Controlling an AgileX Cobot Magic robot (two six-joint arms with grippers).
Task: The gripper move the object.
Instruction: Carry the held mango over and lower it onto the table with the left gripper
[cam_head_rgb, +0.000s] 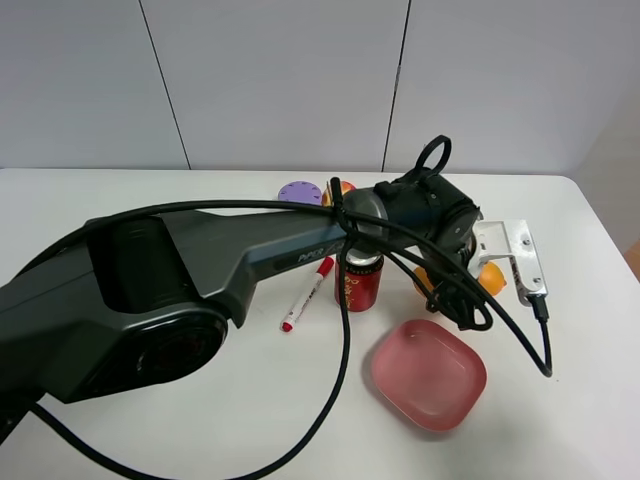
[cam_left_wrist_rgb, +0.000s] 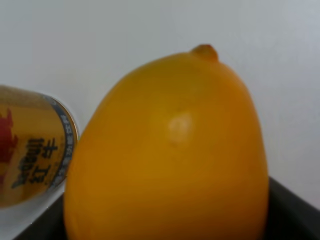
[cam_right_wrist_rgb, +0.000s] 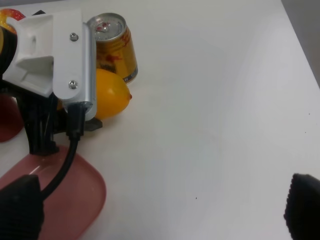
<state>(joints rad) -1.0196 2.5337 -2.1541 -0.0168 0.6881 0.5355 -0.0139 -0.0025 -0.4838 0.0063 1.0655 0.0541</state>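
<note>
Next, I set the mango down with my left gripper on the white table (cam_head_rgb: 463, 293), just behind the pink plate.
The orange-yellow mango (cam_head_rgb: 491, 278) is held in my left gripper just above the white table, just right of a red drink can. It fills the left wrist view (cam_left_wrist_rgb: 170, 155) and shows in the right wrist view (cam_right_wrist_rgb: 111, 92) under the left arm's white camera bracket. My left gripper (cam_head_rgb: 455, 287) has reached across to the right side and its black jaws close around the mango's middle, with orange showing on both sides. My right gripper (cam_right_wrist_rgb: 160, 210) is open and empty above bare table to the right of the mango; only its two black fingertips (cam_right_wrist_rgb: 20, 207) show.
A red and gold drink can (cam_head_rgb: 358, 283) stands right beside the mango. A pink square plate (cam_head_rgb: 430, 375) lies in front. A red marker (cam_head_rgb: 307, 294), a purple disc (cam_head_rgb: 297, 192) and a small red-yellow ball (cam_head_rgb: 338, 188) lie to the left and behind.
</note>
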